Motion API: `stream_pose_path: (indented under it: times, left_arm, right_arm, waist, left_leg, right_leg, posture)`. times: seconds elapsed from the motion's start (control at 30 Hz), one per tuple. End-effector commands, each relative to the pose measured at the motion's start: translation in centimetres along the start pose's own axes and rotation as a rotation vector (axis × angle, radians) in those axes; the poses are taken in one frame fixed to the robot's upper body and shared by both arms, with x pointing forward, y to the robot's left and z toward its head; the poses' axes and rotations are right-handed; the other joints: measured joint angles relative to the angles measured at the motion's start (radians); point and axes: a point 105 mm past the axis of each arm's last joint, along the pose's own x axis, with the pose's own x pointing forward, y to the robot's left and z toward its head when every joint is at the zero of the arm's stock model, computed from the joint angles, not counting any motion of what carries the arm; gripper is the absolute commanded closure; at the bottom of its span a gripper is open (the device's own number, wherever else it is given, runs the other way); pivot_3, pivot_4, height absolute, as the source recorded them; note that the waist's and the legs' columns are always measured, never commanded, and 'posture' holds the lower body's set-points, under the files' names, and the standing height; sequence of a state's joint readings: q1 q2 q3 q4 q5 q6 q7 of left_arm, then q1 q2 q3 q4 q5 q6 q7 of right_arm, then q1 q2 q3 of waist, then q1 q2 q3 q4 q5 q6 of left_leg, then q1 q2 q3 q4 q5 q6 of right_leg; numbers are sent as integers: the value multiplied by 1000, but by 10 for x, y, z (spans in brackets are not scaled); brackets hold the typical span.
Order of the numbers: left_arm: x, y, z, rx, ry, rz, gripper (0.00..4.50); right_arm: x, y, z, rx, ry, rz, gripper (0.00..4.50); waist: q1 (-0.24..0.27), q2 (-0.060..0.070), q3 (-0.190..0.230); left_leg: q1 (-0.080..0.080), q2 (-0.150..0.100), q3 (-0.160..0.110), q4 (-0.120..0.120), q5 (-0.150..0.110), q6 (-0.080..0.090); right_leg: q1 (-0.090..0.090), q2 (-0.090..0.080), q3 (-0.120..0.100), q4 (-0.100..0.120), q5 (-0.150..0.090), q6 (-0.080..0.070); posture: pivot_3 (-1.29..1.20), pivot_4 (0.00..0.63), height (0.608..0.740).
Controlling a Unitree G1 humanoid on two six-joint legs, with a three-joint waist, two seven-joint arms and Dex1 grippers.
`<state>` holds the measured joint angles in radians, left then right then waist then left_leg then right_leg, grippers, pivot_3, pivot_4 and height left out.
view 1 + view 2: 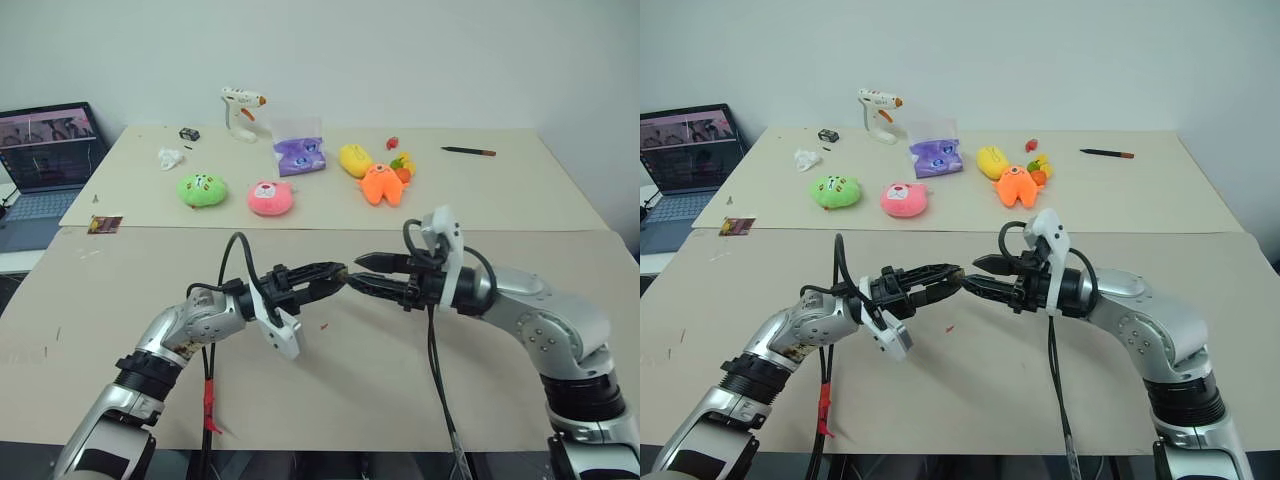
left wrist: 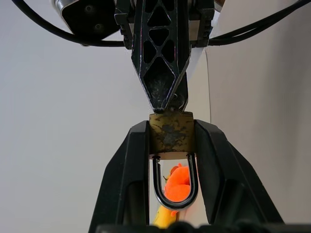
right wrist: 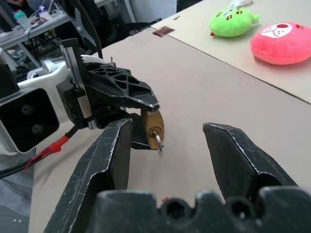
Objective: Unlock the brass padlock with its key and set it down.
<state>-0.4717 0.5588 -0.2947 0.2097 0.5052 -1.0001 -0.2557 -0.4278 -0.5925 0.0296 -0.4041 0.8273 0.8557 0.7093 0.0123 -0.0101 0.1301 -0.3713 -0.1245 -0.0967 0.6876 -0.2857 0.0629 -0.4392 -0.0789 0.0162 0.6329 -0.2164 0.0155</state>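
The robot's left gripper pinches the brass padlock by its narrow edges, so the right gripper will take the body [image 3: 154,126] while the left gripper backs off and turns.
My left gripper [image 1: 335,272] is shut on the brass padlock [image 2: 170,138], held above the near table with one finger on each side of its body. Its silvery shackle [image 2: 175,194] points back toward the left wrist, and both legs sit in the body. A small silvery key [image 3: 158,141] sticks out of the keyhole face, which is turned toward my right gripper [image 3: 168,125]. That gripper is open and comes in from the right, tip to tip with the left. Its fingers [image 3: 114,145] stand either side of the key without touching it.
On the far table lie green [image 1: 202,189], pink [image 1: 270,197] and orange [image 1: 380,184] plush toys, a purple bag [image 1: 300,156], a glue gun [image 1: 241,112] and a pen [image 1: 468,151]. A laptop [image 1: 48,150] stands at the far left. A red speck [image 1: 323,325] lies under the grippers.
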Motion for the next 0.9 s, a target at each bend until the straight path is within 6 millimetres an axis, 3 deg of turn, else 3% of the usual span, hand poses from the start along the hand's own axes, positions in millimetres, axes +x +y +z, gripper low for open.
stream_pose_path:
  times: [0.03,0.23,0.33,0.53,0.9]
  left_arm:
    - [3,11,5,20,-29,43,3695]
    - [3,11,3,20,-25,42,3695]
    - [3,12,2,22,-18,44,3695]
    - [3,12,3,25,-21,47,3695]
    - [4,15,3,28,-26,53,3695]
  right_arm:
    - [3,10,13,-49,-32,39,1634]
    - [5,10,13,-38,-37,44,1634]
    - [5,10,14,-33,-40,44,2352]
    - [6,12,14,-27,-36,51,4388]
    - [8,15,13,-34,-22,66,4415]
  waist:
    - [0,0,0]
    - [0,0,0]
    - [-1,0,0]
    - [0,0,0]
    - [-1,0,0]
  left_leg:
    - [0,0,0,0,0,0]
    - [0,0,0,0,0,0]
    - [0,0,0,0,0,0]
    - [0,0,0,0,0,0]
    - [0,0,0,0,0,0]
  right_leg:
    - [0,0,0,0,0,0]
    - [0,0,0,0,0,0]
    - [0,0,0,0,0,0]
    - [0,0,0,0,0,0]
    - [0,0,0,0,0,0]
  posture:
    - [0,150,740]
    - [0,150,740]
    - [0,150,740]
    - [0,150,740]
    - [0,150,740]
